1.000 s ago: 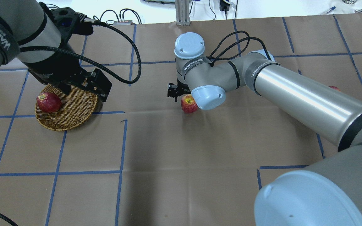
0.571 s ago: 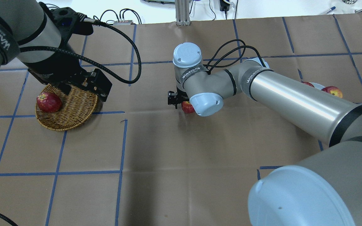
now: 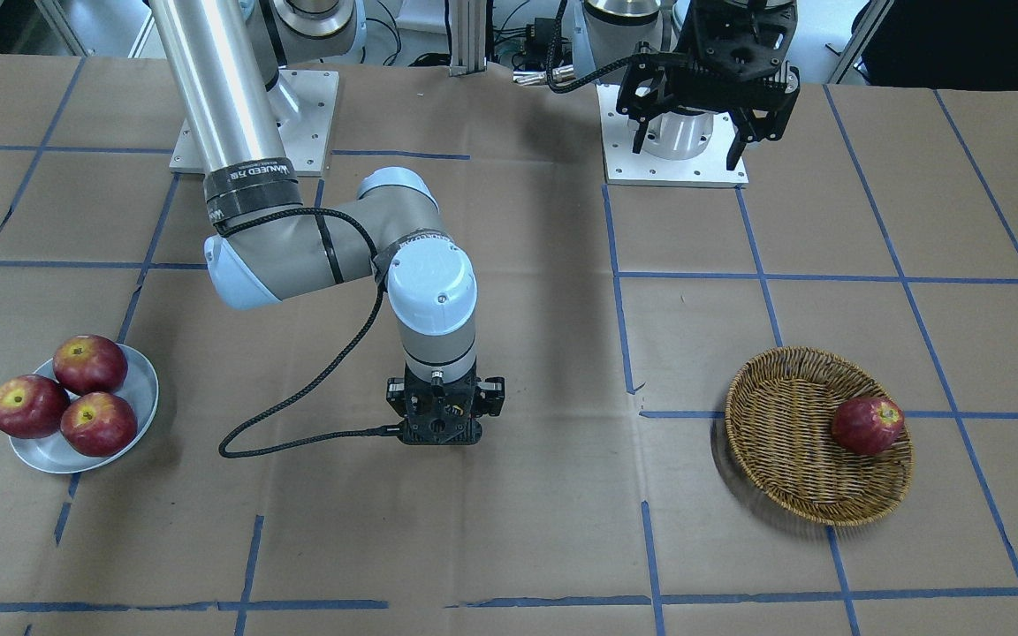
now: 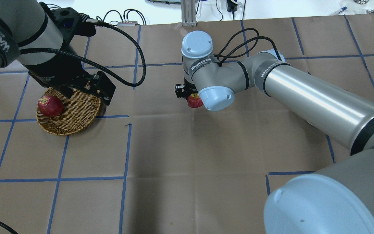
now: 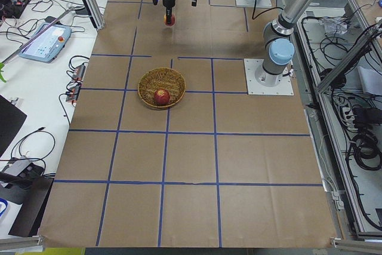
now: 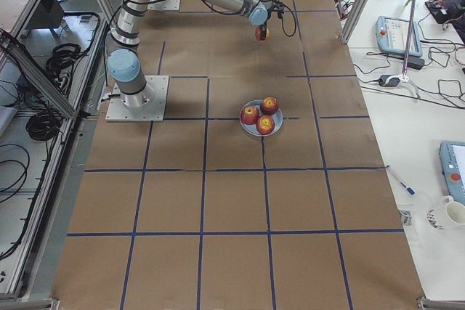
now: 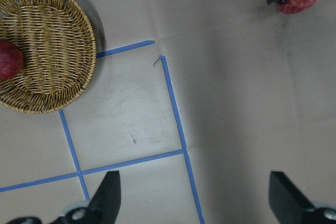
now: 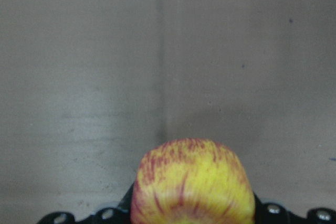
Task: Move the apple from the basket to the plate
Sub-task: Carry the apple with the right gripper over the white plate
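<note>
The yellow, red-streaked apple will be released atop the dark red apples on the plate (image 3: pixel 49 388) by my right gripper. The yellow apple is held just above the brown paper now.
The yellow, red-streaked apple (image 8: pixel 191 182) sits between the jaws of my right gripper (image 4: pixel 188 96), which is shut on it and holds it just above the brown paper at mid-table. The apple also shows in the overhead view (image 4: pixel 194 100) and the left wrist view (image 7: pixel 298 2). The wicker basket (image 4: pixel 76 118) lies at the right, as seen from the front (image 3: pixel 783 459), and holds one dark red apple (image 4: pixel 50 105). The grey-white plate (image 3: pixel 145 389) holds three dark red apples. My left gripper (image 7: pixel 194 198) is open and empty, high up near the basket.
The table is covered in brown paper with a blue tape grid. The right arm's black cable (image 3: pixel 297 415) loops beside its wrist. The arm base plates (image 3: pixel 677 159) are at the robot's side of the table.
My right gripper dropped onto the apple lying on the paper, shut on it, and has come up with it. The left arm has not moved.
</note>
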Robot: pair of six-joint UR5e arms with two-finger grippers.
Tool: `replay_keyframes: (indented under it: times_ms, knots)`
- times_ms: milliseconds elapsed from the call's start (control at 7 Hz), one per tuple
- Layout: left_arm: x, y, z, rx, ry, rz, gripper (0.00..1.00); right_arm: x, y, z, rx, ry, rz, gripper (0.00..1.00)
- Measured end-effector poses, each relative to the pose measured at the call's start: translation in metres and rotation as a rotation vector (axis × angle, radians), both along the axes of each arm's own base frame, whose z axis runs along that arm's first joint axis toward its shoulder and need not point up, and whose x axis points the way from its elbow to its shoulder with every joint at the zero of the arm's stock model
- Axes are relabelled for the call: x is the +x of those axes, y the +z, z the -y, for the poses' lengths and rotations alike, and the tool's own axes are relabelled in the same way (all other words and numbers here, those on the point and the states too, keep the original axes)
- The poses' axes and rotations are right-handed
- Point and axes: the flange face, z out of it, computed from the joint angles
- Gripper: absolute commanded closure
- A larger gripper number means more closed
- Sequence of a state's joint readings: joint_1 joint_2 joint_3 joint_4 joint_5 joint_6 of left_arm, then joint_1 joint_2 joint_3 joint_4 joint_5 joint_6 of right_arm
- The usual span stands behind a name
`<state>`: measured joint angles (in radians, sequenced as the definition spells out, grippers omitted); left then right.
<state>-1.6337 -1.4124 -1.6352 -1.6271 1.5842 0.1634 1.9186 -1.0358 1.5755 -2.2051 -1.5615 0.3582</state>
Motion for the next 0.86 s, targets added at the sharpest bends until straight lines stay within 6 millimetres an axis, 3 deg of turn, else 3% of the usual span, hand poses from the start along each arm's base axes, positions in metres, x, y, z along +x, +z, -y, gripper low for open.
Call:
replay_keyframes:
  times_ms: [143,286,429,571,857]
  knots:
    - [0.000,0.000,-0.001,0.002,0.003,-0.001,0.01,-0.011,0.031,0.004,-0.002,0.003,-0.002,0.55]
    - [0.000,0.001,-0.002,0.003,0.011,-0.001,0.01,-0.043,0.070,0.007,0.009,0.003,-0.008,0.55]
    - [0.000,0.002,-0.003,0.001,0.028,-0.002,0.01,-0.090,0.107,0.007,0.025,0.004,-0.017,0.55]
    - [0.000,0.004,-0.004,-0.002,0.048,-0.003,0.01,-0.151,0.138,0.006,0.041,0.023,-0.026,0.56]
    - [0.000,0.004,-0.004,-0.002,0.060,-0.005,0.01,-0.282,0.164,0.001,0.056,0.090,-0.039,0.56]
